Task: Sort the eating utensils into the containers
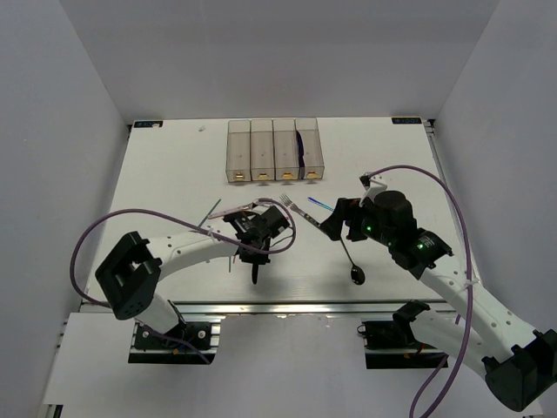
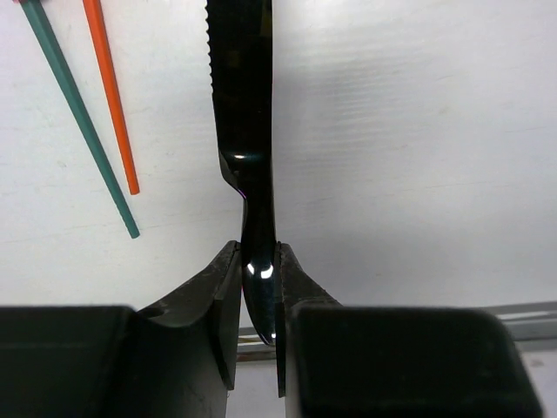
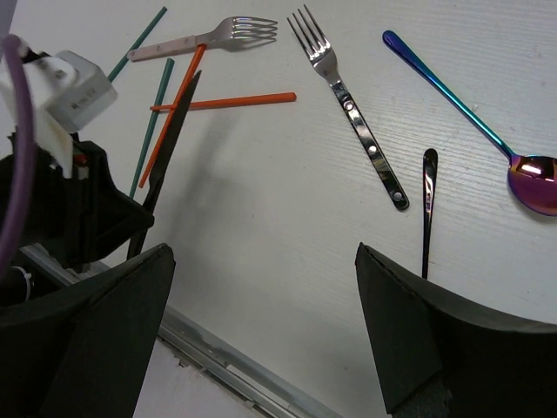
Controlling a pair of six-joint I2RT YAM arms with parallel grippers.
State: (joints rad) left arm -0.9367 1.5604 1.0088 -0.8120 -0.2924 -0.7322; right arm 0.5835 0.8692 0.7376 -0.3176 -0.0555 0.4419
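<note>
Next, I release the dark knife from my left gripper inside the clear container [image 1: 308, 151], close beside the dark utensil there. The knife is still held above the table.
My left gripper [image 1: 258, 233] is shut on the handle of a dark knife [image 2: 244, 104], whose serrated blade points away from the wrist camera above the table; in the top view the knife [image 1: 255, 272] juts toward the near edge. My right gripper [image 3: 261, 287] is open and empty above the table, to the right of the left gripper. A silver fork [image 3: 348, 109], a pink-handled fork [image 3: 209, 37], an iridescent spoon [image 3: 470, 113], a dark spoon [image 1: 352, 261] and red [image 3: 226, 103] and teal chopsticks [image 3: 152, 122] lie on the table. The four clear containers [image 1: 274, 148] stand at the back; the rightmost holds a dark utensil [image 1: 300, 150].
The white table [image 1: 174, 174] ends in a metal rail [image 1: 287, 306] at the near edge. Grey walls enclose the left, back and right sides. Purple cables loop beside both arms.
</note>
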